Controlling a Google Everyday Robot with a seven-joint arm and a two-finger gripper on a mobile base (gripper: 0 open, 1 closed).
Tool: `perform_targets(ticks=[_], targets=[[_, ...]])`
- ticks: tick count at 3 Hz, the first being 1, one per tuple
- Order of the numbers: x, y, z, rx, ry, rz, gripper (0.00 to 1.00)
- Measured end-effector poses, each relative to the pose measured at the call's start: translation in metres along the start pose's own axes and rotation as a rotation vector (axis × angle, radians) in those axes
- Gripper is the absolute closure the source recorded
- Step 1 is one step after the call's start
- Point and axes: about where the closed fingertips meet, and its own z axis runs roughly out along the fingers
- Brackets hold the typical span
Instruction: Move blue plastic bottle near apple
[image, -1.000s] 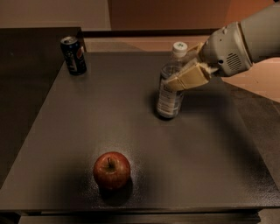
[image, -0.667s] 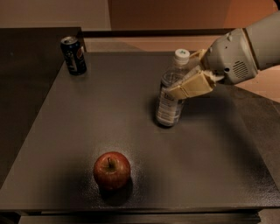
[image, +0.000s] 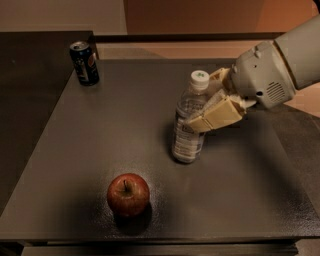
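Next, my gripper releases the plastic bottle next to the apple, on the side facing the arm (image: 178, 188).
The plastic bottle (image: 189, 120) is clear with a white cap and a pale label. It stands slightly tilted on the dark table (image: 100, 130), right of centre. My gripper (image: 210, 107) comes in from the right and is shut on the bottle's middle, one tan finger (image: 217, 116) across its front. The apple (image: 128, 194) is dark red with a short stem and sits near the table's front edge, to the lower left of the bottle, about a bottle's height away.
A dark blue soda can (image: 84, 63) stands at the table's far left corner. The white arm (image: 280, 65) reaches in from the upper right. The table's front edge runs just below the apple.
The gripper has carried the bottle toward the front of the table and slightly left, closer to the apple. The apple and the can have not moved.
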Motion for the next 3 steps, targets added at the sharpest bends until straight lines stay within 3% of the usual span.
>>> perform_targets(ticks=[1,3], targets=[[-0.001,0.023,0.007,-0.050,0.036,-0.017,1.00],[-0.002,0.054,0.013,-0.079,0.037,-0.040,1.00]])
